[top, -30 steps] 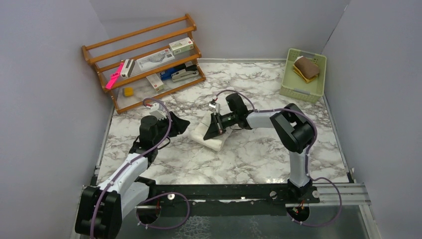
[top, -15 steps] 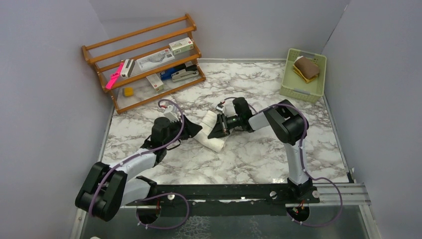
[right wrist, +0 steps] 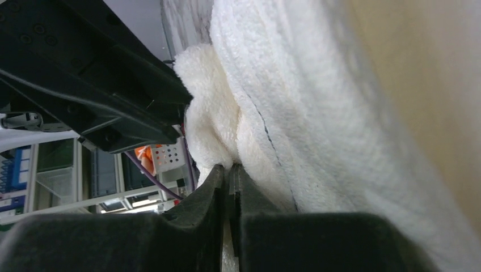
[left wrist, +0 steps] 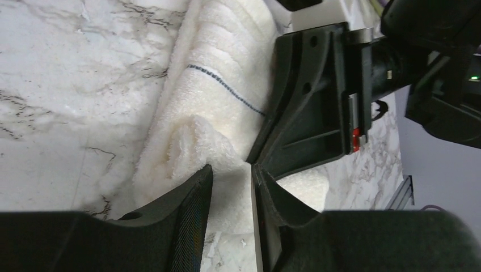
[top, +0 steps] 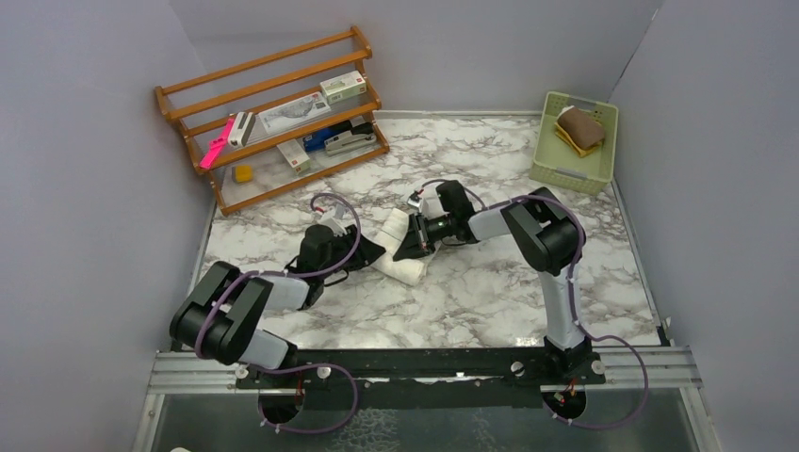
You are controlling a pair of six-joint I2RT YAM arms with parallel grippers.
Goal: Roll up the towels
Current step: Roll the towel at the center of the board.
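Note:
I should open my right gripper, as it pinches just a thin crease of the cream towel's loose roll, and take the roll's full thickness (right wrist: 211,116) before I roll on.
The cream towel (top: 399,250) lies as a loose roll at mid-table; a thin dark stitch line crosses it (left wrist: 227,85). My right gripper (top: 413,247) comes at its right side, shut with a crease of the cream towel (right wrist: 317,113) pinched at its tips (right wrist: 228,167). From the left, my left gripper (top: 373,252) straddles the towel's end, its jaws (left wrist: 231,170) a narrow gap apart with cloth between them. Its right fingertip (left wrist: 266,187) nearly touches the right gripper's black finger (left wrist: 306,107). The mustard and brown towel (top: 579,128) sits folded in the pale green basket (top: 550,169).
A wooden rack (top: 273,118) with boxes, a stapler and a pink item stands at the back left. The basket is in the back right corner. Grey walls close off the left, back and right sides of the marble table (top: 471,292).
The left arm has stretched right to the towel's left end and its jaws have narrowed. The towel has gone from a flatter fold to a tighter roll. The right gripper stayed shut, shifting slightly.

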